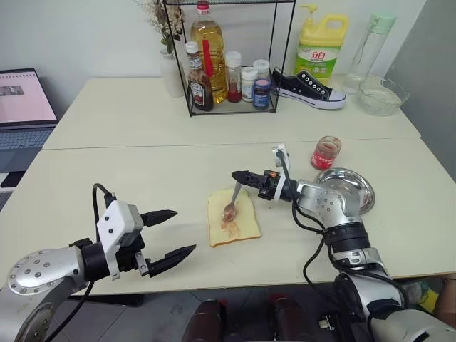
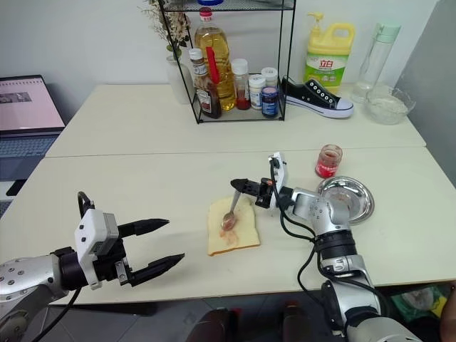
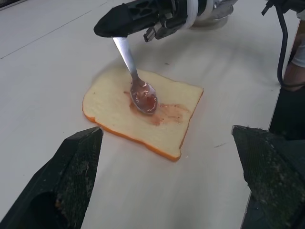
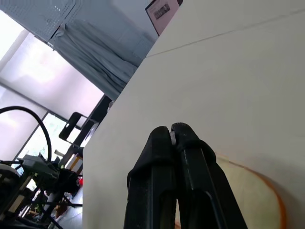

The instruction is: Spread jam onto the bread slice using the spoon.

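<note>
The robot's right gripper should release the spoon in the round steel plate [image 1: 364, 184], with the spoon's handle leaning over the plate's rim.
The bread slice [image 1: 234, 218] lies flat in the middle of the near table, pale yellow with a tan crust. A reddish smear of jam [image 3: 167, 113] marks its centre, and more jam fills a small glass jar [image 1: 325, 152] to the right. My right gripper [image 1: 239, 175] is shut on the spoon [image 1: 232, 203], whose handle slopes down from the fingertips. The spoon's bowl [image 3: 144, 97] rests on the bread, coated in jam. My left gripper [image 1: 174, 232] hovers open to the left of the bread, holding nothing.
A round steel plate [image 1: 350, 189] sits behind my right arm. A wire rack [image 1: 226, 53] with bottles, a black sneaker [image 1: 308, 88], a yellow detergent jug [image 1: 321, 46] and a glass bowl [image 1: 382, 95] stand on the far table. A laptop [image 1: 23, 107] sits far left.
</note>
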You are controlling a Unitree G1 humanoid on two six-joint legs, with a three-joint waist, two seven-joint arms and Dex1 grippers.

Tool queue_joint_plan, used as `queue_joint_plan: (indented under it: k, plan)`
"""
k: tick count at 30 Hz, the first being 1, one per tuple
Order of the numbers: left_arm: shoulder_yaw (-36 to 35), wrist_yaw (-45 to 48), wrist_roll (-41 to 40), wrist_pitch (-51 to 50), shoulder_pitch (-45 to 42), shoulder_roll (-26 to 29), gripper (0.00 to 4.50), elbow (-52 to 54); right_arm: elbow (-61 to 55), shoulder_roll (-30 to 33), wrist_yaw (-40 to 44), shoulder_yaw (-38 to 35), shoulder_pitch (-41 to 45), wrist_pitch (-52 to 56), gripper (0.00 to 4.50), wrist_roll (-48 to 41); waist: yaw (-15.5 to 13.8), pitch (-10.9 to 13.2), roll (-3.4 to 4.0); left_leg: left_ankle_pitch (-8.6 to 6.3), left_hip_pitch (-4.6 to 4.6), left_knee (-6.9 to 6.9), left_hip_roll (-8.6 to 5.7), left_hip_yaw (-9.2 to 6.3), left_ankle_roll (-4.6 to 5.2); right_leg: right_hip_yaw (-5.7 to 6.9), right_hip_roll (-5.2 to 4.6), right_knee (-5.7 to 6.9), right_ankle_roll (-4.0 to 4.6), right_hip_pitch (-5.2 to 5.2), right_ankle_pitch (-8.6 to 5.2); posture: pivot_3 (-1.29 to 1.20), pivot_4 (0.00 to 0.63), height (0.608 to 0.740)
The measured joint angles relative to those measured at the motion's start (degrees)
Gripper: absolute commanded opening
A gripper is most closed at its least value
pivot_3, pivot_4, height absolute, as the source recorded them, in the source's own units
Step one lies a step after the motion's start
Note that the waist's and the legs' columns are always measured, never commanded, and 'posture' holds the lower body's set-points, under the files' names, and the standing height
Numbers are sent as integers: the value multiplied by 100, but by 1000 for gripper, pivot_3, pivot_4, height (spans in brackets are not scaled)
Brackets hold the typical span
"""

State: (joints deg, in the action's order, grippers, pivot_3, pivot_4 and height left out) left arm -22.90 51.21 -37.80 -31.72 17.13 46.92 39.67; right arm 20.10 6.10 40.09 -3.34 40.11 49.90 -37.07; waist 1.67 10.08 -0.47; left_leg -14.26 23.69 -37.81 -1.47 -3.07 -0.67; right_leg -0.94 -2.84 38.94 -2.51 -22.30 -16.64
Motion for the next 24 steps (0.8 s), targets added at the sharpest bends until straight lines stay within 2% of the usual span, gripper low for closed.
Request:
queue_joint_plan:
  k: [13,18,24]
  plan:
    - [0,-43,0,0,-13,1,4500,2,740,-287,-814,-695,360,-526,25,103,2,1,1,0,0,0,0,2,0,2,1,2,0,0,0,0,150,740]
    - [0,-40,-3,0,-48,18,4500,0,524,-234,-777,-805,347,-31,25,-189,2,2,3,0,0,0,0,3,0,3,0,1,0,0,0,0,150,740]
    - [2,-44,-30,-56,-430,127,4500,-144,-766,219,-694,-951,111,1153,25,-956,-9,2,3,0,4,-1,-1,-2,1,4,0,0,0,1,0,0,150,740]
